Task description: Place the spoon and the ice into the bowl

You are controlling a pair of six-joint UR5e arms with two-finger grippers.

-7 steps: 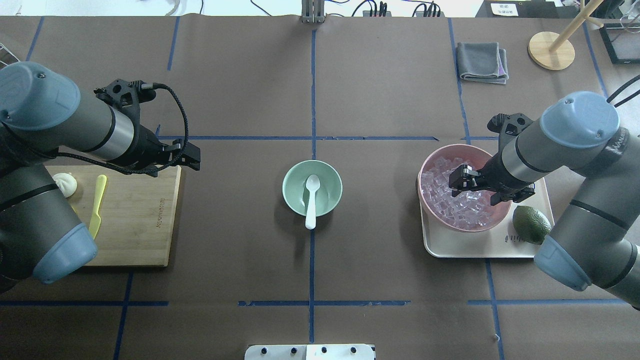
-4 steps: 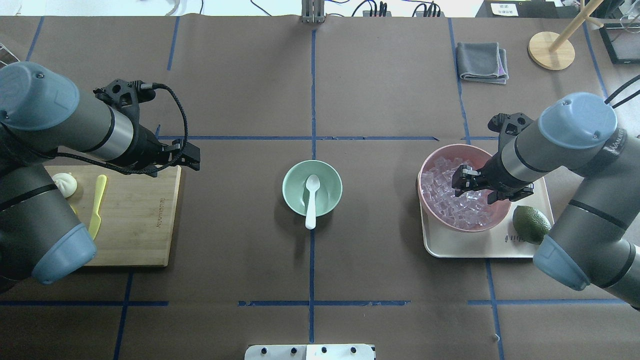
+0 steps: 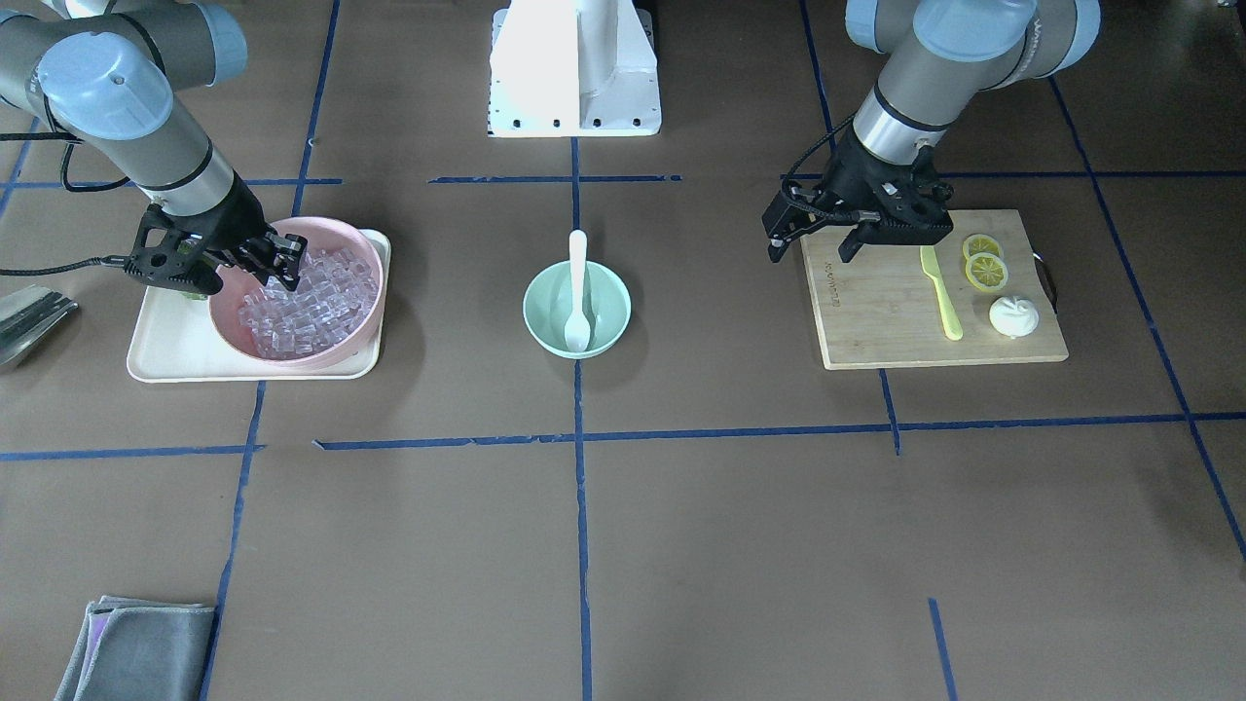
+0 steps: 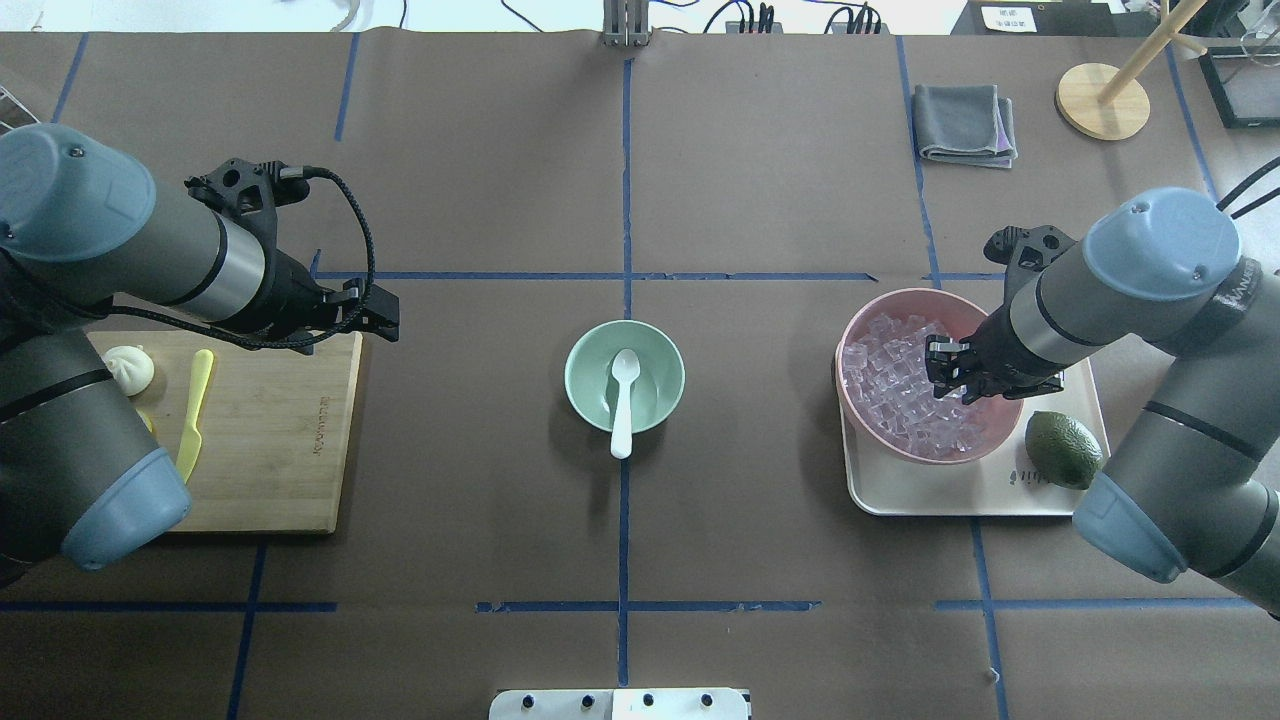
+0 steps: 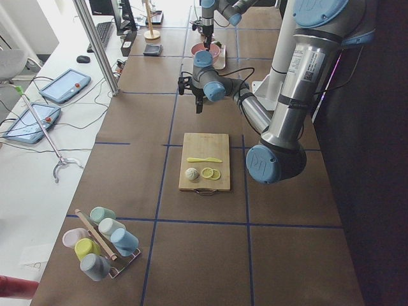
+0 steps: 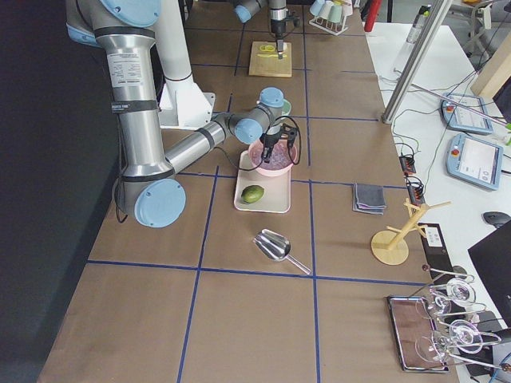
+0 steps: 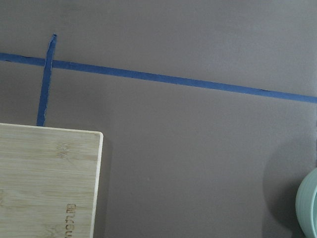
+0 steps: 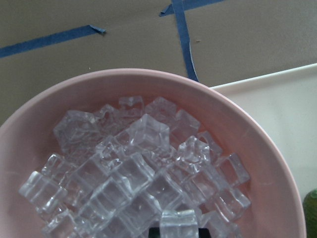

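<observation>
My right gripper will let go of the ice cube inside the mint-green bowl (image 3: 558, 321), beside the white spoon's scoop.
The white spoon (image 4: 624, 400) lies with its scoop inside the mint-green bowl (image 4: 660, 375) at the table's middle, its handle over the near rim; both show in the front view, the spoon (image 3: 578, 282) and the bowl (image 3: 605, 304). Clear ice cubes (image 4: 890, 380) fill the pink bowl (image 4: 852, 335) on the right. My right gripper (image 4: 948, 372) reaches down into the ice. In the right wrist view one ice cube (image 8: 178, 223) sits between its fingers. My left gripper (image 4: 385, 318) hangs open and empty over the cutting board's far right corner, left of the green bowl.
The pink bowl and an avocado (image 4: 1062, 448) stand on a cream tray (image 4: 960, 495). A wooden cutting board (image 4: 270, 440) at the left holds a yellow-green knife (image 4: 195, 410) and a white bun (image 4: 130, 368). A grey cloth (image 4: 965, 122) and a wooden stand (image 4: 1102, 100) sit far right.
My right gripper has drawn in toward the pink bowl's right side, lowered into the ice, and its fingers have narrowed around a cube. The left arm has not moved.
</observation>
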